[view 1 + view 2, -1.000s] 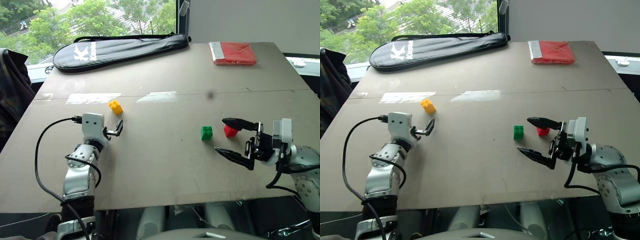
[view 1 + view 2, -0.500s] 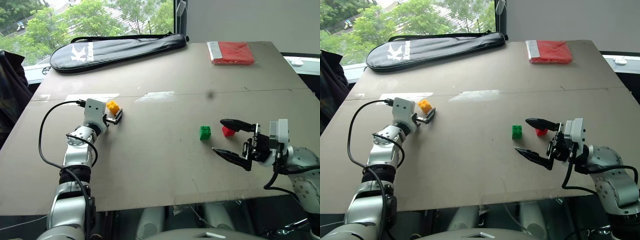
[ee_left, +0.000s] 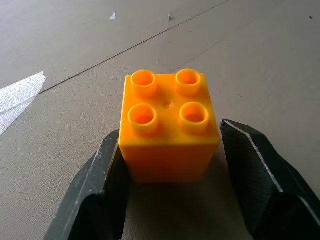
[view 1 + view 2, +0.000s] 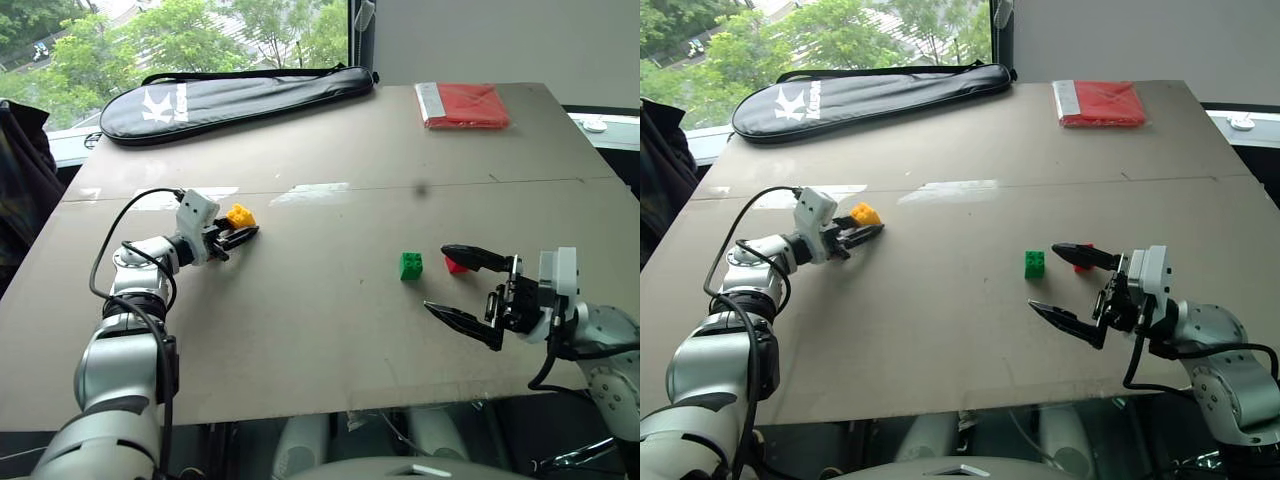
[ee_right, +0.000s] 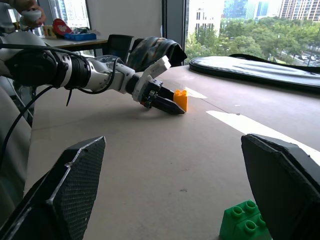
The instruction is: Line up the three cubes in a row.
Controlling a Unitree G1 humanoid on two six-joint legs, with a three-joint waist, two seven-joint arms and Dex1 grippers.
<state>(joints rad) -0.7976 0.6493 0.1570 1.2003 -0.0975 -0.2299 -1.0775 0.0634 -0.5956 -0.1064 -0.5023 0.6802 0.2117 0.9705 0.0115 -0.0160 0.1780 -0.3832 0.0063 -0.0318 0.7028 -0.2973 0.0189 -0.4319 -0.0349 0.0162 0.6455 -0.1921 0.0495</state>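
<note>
Next, I release the yellow cube from my left gripper on the table (image 4: 353,267) next to the green cube, opposite the red cube.
The yellow cube (image 4: 240,214) sits on the table's left half, and my left gripper (image 4: 245,226) is shut on it, lying low and pointing right. In the left wrist view the black fingers (image 3: 107,175) press both sides of the yellow cube (image 3: 167,125), studs up. The green cube (image 4: 411,265) stands right of centre, with the red cube (image 4: 457,265) close on its right, partly behind a finger. My right gripper (image 4: 437,278) hovers open and wide just in front of those two, pointing left. The right wrist view shows the green cube (image 5: 245,225) near and the yellow cube (image 5: 180,99) far.
A black racket bag (image 4: 230,90) lies along the far left edge of the brown table (image 4: 320,340). A flat red packet (image 4: 462,104) rests at the far right. A strip of clear tape (image 4: 160,198) is stuck behind the left gripper.
My left gripper reached forward and turned right to the yellow cube, then shut on it. The right gripper stayed open in place.
</note>
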